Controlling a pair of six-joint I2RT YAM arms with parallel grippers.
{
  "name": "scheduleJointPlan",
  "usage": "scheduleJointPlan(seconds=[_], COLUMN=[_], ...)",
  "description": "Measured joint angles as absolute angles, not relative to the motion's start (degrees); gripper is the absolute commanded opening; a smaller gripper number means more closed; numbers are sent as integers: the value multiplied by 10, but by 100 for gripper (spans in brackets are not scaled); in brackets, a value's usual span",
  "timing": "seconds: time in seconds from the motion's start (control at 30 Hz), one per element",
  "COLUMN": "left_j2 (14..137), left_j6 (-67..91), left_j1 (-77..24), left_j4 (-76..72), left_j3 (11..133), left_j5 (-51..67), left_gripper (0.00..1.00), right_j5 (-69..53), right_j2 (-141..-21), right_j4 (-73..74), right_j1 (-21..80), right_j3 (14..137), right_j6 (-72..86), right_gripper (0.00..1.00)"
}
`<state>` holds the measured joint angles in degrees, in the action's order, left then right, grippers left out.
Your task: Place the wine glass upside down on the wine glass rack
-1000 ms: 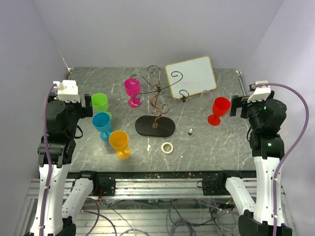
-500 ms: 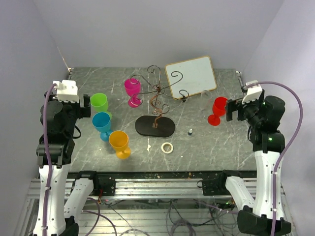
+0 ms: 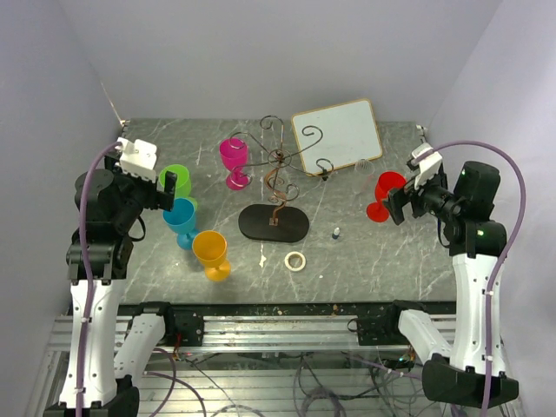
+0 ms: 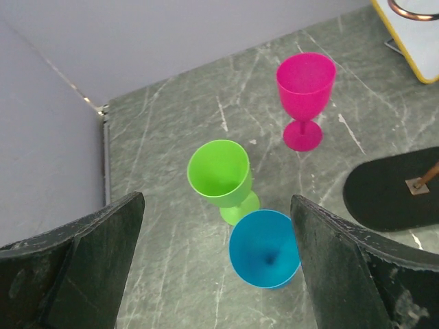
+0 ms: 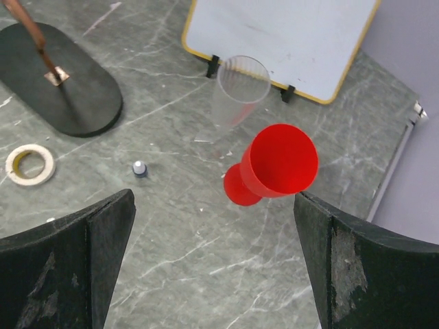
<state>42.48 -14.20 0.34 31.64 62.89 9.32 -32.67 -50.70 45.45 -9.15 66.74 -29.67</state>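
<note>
My right gripper will close on the clear glass's rim (image 3: 373, 167) (image 5: 268, 84), taking it on the side that is nearest to the red glass.
The wine glass rack (image 3: 278, 165) stands mid-table on its black oval base (image 3: 274, 223), with nothing hanging on its arms. Upright coloured wine glasses stand around it: pink (image 3: 234, 156), green (image 3: 176, 181), blue (image 3: 181, 217) and orange (image 3: 211, 252) on the left, red (image 3: 388, 193) on the right. My left gripper (image 3: 169, 187) is open above the green (image 4: 219, 175) and blue (image 4: 264, 250) glasses and holds nothing. My right gripper (image 3: 395, 204) is open just right of the red glass (image 5: 278, 164), apart from it.
A white board (image 3: 337, 135) leans at the back right, with a clear glass (image 5: 240, 89) in front of it. A tape roll (image 3: 295, 261) and a small bottle cap (image 3: 336, 232) lie near the rack's base. Walls close in on the left, right and back.
Both arms have swung inward over the table: the left gripper toward the green and blue glasses, the right toward the red glass. Both stay open.
</note>
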Motion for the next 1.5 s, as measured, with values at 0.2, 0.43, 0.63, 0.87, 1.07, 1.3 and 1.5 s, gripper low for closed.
scheduleJointPlan(seconds=[0.2,0.43,0.63,0.87,1.07,1.3,1.5], left_j2=[435,443,462,480,482,481,472], left_j6=[-134,-112,-102,-102,-103,-103,-103], left_j1=[5,6,6,7,7,7,7], left_j4=[318,318,315,311,311,310,310], left_j3=[617,608,602,602,602,602,602], left_j5=[136,177,192,197,197,199,203], left_gripper=[95,91,87,83,83,82,82], right_j5=[-366,-369,-301,-259,-208,-112,-65], right_j2=[-507,-515,-580,-669,-739,-799,-809], right_j4=[468,433,375,324,289,271,259], right_j1=[-76,-60,-59,-50,-9,56,62], right_j3=[673,663,656,662,694,721,722], right_j6=[-307,-258,-207,-157,-107,-89,-89], right_gripper=[100,98,86,63,54,45,41])
